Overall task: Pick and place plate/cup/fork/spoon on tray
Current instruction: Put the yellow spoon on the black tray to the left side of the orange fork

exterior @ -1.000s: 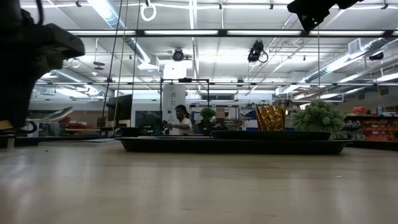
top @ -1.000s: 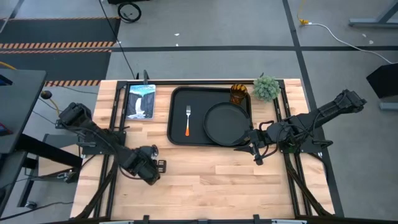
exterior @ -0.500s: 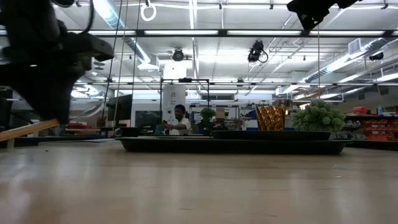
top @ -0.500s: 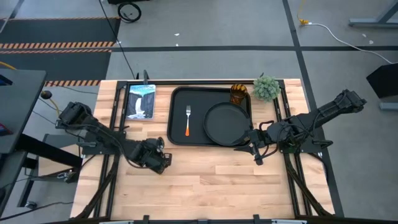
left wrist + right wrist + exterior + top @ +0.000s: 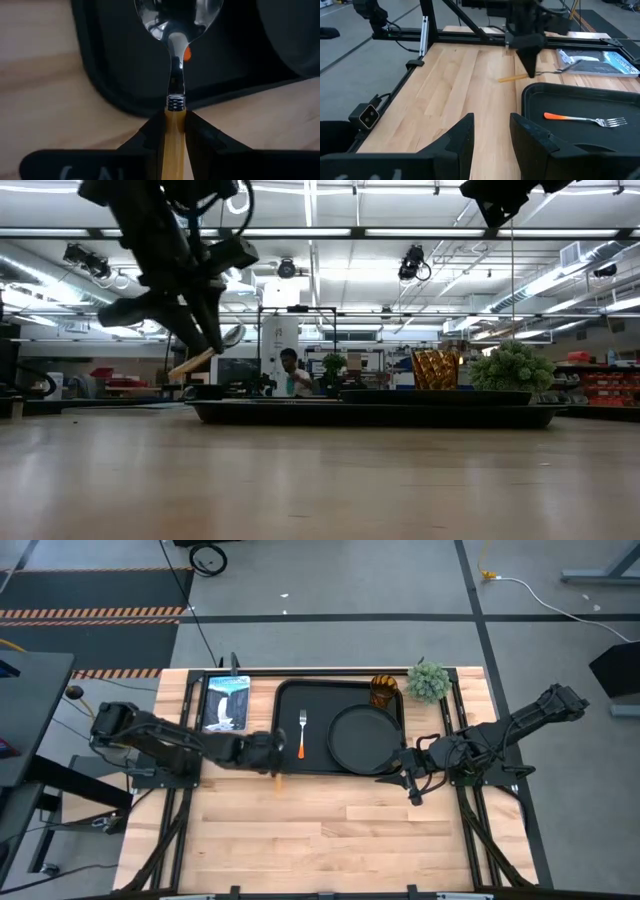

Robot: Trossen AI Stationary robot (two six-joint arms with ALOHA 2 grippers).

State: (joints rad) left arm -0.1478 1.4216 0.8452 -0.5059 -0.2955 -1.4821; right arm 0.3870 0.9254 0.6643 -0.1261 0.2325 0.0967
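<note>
The robot's left gripper should release the spoon on the black tray [image 5: 291, 734], between the fork and the tray's rim that faces the book.
My left gripper [image 5: 268, 753] is shut on the spoon [image 5: 175, 60], which has a silver bowl and a tan handle, in the air at the near left corner of the black tray [image 5: 322, 705]. The spoon's bowl [image 5: 177, 15] is over that corner. The orange-handled fork [image 5: 301, 735] lies in the tray's left half, and the round black plate [image 5: 365, 737] lies in its right half. The amber cup [image 5: 384, 690] stands in the tray's far right corner. My right gripper [image 5: 408, 783] is open and empty, just past the tray's near right corner. My left gripper pinches the spoon's tan handle [image 5: 174, 127] between its two fingers, close to the metal collar where the neck begins. The fingers come from above, slanting down, and lie across the handle. The spoon is lifted clear and tilted, with its bowl [image 5: 232, 335] higher than the handle's free end [image 5: 188, 366].
A small green potted plant [image 5: 428, 680] stands at the far right, beside the cup. A blue and white book [image 5: 226, 702] lies left of the tray. Bare wooden table top [image 5: 330, 830] stretches along the near side.
My left gripper, holding the spoon throughout, has gone up and toward the table's right and far edges, from the near left of the table to the tray's near left corner. The spoon has gone with it, clear of the table.
</note>
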